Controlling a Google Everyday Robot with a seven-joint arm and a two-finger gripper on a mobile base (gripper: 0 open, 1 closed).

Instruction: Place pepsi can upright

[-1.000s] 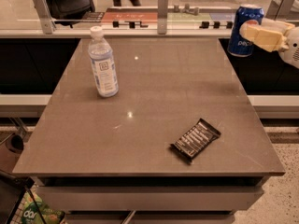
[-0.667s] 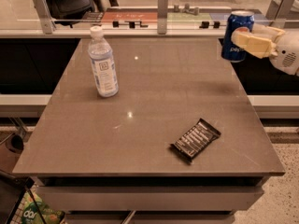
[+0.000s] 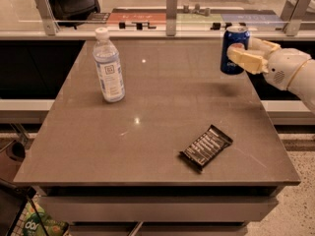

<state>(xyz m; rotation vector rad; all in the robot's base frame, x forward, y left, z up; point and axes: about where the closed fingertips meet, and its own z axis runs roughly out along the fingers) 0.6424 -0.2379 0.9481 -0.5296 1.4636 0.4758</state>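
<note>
The pepsi can is to go upright on the far part of the brown table [image 3: 206,78], straight behind the snack bar. Next, I set it down there with my gripper.
The blue pepsi can [image 3: 233,44] is upright, held in the air just above the far right part of the brown table [image 3: 157,136]. My gripper [image 3: 241,55] comes in from the right on a white arm and is shut on the can, with a cream finger [image 3: 246,60] across its front. The can's silver top rim and round logo show. Its shadow falls on the table just below it.
A clear water bottle [image 3: 109,67] with a white cap stands upright at the far left of the table. A dark snack bar [image 3: 205,147] lies flat near the front right. A counter with glass panels runs behind the table.
My gripper has carried the can leftward from beyond the table's right edge to above its far right part, and the can now stands upright rather than tilted.
</note>
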